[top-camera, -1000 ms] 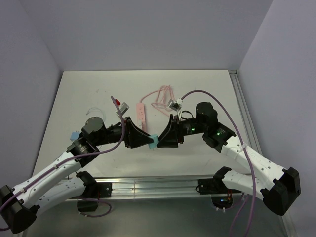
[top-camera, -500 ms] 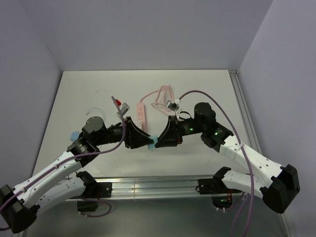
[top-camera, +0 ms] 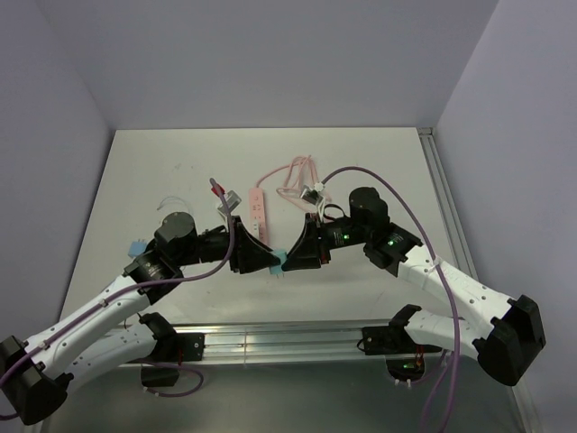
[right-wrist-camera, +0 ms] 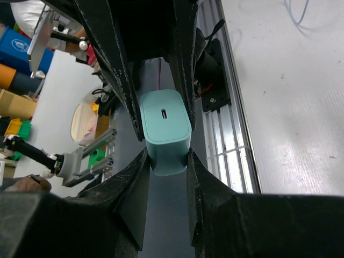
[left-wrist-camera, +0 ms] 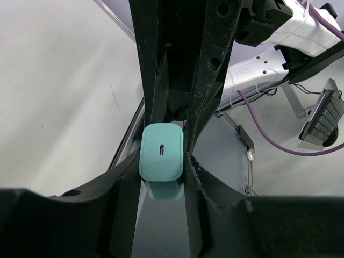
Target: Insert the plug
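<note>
The teal plug is tilted in the fingertips of my left gripper, so that gripper should open and take the plug square [top-camera: 279, 262] while my right gripper holds it.
The teal plug [top-camera: 279, 262] is held well above the table near its front edge, between the two grippers, which meet tip to tip. My left gripper [top-camera: 270, 261] comes from the left and my right gripper [top-camera: 289, 259] from the right. In the left wrist view the plug [left-wrist-camera: 161, 160] sits between my left fingertips [left-wrist-camera: 132, 177], with the right gripper's fingers pressing on it from beyond. In the right wrist view the plug [right-wrist-camera: 165, 131] is pinched between my right fingertips [right-wrist-camera: 141, 172]. A small slot shows on its face. No wire shows on it.
The long pink power strip [top-camera: 260, 209] lies just behind the grippers, its pink cable [top-camera: 293, 176] coiled further back. A small teal piece [top-camera: 135, 246] and a thin pale wire [top-camera: 169, 200] lie at the left. A metal rail [top-camera: 270, 338] runs along the near edge.
Both arms have shifted slightly, the right arm's elbow moving left. The plug stays between the two grippers at about the same spot.
</note>
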You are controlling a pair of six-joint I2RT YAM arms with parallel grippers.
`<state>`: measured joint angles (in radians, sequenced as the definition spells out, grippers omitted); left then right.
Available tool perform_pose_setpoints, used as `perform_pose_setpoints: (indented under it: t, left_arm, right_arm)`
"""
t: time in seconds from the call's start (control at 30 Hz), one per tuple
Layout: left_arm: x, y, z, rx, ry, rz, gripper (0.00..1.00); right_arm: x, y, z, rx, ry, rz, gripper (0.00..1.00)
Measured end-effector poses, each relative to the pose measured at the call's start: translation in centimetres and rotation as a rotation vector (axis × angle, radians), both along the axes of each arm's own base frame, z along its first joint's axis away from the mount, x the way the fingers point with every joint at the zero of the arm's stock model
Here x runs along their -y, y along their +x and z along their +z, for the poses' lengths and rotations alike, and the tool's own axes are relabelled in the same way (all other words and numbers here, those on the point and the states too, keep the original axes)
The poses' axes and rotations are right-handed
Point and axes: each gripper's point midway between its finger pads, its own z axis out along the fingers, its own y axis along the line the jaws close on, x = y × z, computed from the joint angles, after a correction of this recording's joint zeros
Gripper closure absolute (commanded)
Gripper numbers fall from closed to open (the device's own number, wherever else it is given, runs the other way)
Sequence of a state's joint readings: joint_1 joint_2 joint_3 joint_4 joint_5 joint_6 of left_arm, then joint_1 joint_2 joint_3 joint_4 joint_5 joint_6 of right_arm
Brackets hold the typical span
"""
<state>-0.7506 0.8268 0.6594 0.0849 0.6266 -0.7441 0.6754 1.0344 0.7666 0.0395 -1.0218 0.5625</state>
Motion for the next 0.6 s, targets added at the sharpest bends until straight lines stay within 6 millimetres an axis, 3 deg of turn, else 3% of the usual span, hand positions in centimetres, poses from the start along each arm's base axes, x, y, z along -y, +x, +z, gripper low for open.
perform_pose_setpoints:
  t: [0.2, 0.3, 0.43, 0.6]
  left_arm:
    - [0.4, -0.1, -0.6, -0.024, 0.042, -0.033, 0.62]
    - [0.5, -0.1, -0.8, -0.034, 0.066, -0.046, 0.56]
    - [0.3, -0.2, -1.1, -0.041, 0.1, -0.049, 0.4]
    - [0.0, -0.4, -1.4, -0.05, 0.136, -0.052, 0.4]
  right_arm:
    - [0.2, 0.1, -0.7, 0.016, -0.034, -0.004, 1.0]
    - [0.4, 0.1, -0.9, 0.027, -0.052, -0.004, 1.0]
    - [0.4, 0.3, -1.1, 0.031, -0.076, -0.009, 1.0]
    - [0.5, 0.2, -1.9, 0.018, -0.105, -0.004, 1.0]
